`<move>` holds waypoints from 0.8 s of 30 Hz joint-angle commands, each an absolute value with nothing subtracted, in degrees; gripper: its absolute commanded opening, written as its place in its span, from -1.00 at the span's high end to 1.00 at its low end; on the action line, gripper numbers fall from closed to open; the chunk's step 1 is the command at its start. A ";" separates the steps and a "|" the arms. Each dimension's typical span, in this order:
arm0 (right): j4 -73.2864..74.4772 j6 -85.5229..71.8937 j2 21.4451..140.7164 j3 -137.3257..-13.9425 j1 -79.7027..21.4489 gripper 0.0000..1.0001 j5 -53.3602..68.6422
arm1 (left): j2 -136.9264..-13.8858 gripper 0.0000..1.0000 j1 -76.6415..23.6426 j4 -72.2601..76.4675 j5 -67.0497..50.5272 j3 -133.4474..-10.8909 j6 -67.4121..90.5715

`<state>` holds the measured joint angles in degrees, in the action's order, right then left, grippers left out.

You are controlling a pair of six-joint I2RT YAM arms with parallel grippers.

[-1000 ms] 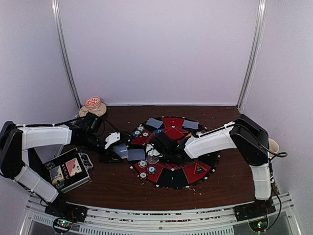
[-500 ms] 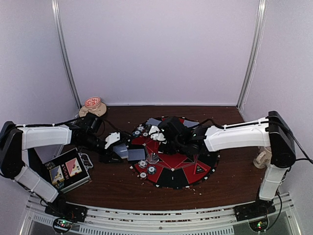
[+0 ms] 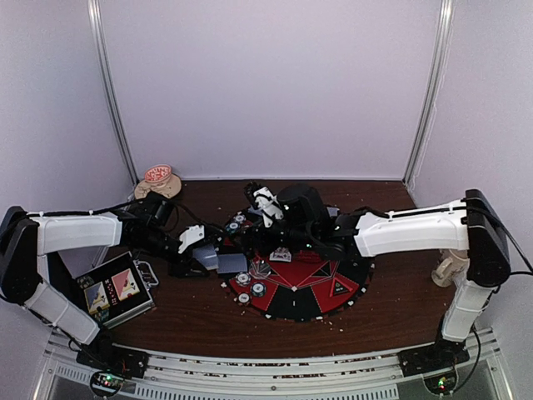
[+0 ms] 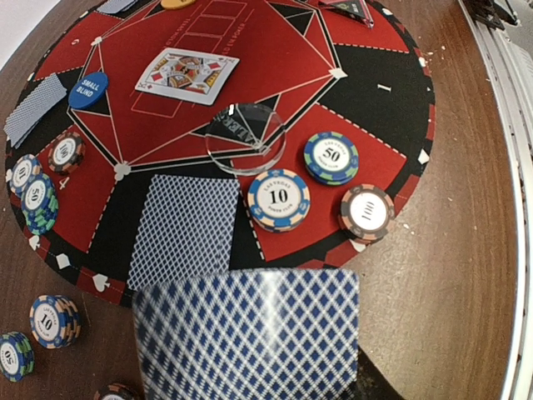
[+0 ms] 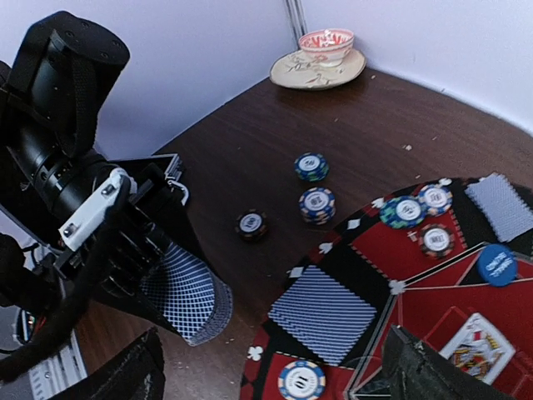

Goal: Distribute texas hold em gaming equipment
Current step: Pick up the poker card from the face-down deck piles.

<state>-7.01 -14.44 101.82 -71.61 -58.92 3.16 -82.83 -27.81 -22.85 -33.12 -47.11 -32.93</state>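
The robot's right gripper should next go to the deck's loose end (image 3: 214, 257) (image 5: 200, 335), which sticks out of the left gripper, and close there on the top card.
A round red-and-black poker mat (image 3: 333, 287) lies mid-table. My left gripper (image 3: 206, 258) is shut on a deck of blue-backed cards (image 4: 250, 333) just off the mat's left edge; the deck also shows in the right wrist view (image 5: 187, 304). My right gripper (image 3: 265, 202) is open and empty, raised over the mat's back left, its fingers (image 5: 117, 375) wide apart. On the mat lie a face-down card (image 4: 187, 229), a face-up card (image 4: 187, 75), a clear disc (image 4: 246, 137), a blue button (image 4: 87, 90) and chips (image 4: 278, 198). More chips (image 5: 317, 204) sit off the mat.
A metal case with card pictures (image 3: 112, 287) lies at the near left beside the left arm. A cup on a saucer (image 3: 158, 179) stands in the back left corner. A beige mug (image 3: 450, 267) stands at the right edge. White walls enclose the table.
My right arm has swung from over the mat's near left toward the back and risen. A face-up card now shows at the mat's centre. The left gripper has stayed still with the deck.
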 commanded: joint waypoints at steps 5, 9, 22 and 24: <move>-17.05 -30.35 110.27 -72.46 -59.20 -0.83 16.43 | -81.97 0.10 -27.79 -21.53 -30.59 -47.90 -31.00; -16.93 -31.42 112.45 -74.40 -59.20 -0.82 17.39 | -81.74 0.09 -27.78 -21.54 -30.89 -47.90 -31.06; -15.28 -33.47 119.98 -82.55 -59.15 -0.74 19.04 | -80.65 0.09 -27.73 -22.03 -32.60 -47.53 -31.95; -15.15 -33.68 120.95 -83.39 -59.19 -0.72 19.48 | -80.60 0.09 -27.74 -22.17 -32.99 -47.42 -32.16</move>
<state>-14.79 -32.60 119.04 -80.86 -58.92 18.28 -82.02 -27.81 -22.81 -31.00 -47.11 -31.64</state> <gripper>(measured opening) 0.868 0.455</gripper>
